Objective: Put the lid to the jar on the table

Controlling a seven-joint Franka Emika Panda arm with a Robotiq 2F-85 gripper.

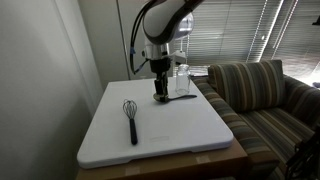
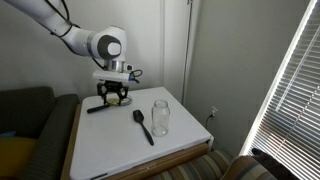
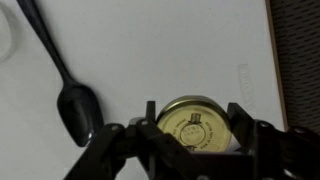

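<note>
Next, I release the lid near the middle of the white table (image 1: 159,118), a little way from the black whisk, with my gripper.
The lid (image 3: 195,128), a round yellowish cap with print on top, sits between my gripper's (image 3: 196,112) two black fingers, which press on its left and right edges. In both exterior views the gripper (image 1: 160,96) (image 2: 113,98) is held above the white table (image 1: 170,140) (image 2: 120,145), near its far side, and the lid (image 2: 114,99) shows as a pale spot between the fingers. The clear glass jar (image 1: 181,80) (image 2: 160,117) stands upright and open-topped a short way from the gripper.
A black spoon (image 3: 72,100) (image 1: 183,98) (image 2: 143,124) lies between the gripper and the jar. A black whisk (image 1: 131,118) (image 2: 97,106) lies on the table. A striped couch (image 1: 265,95) stands along one table edge. Window blinds (image 2: 295,80) are behind.
</note>
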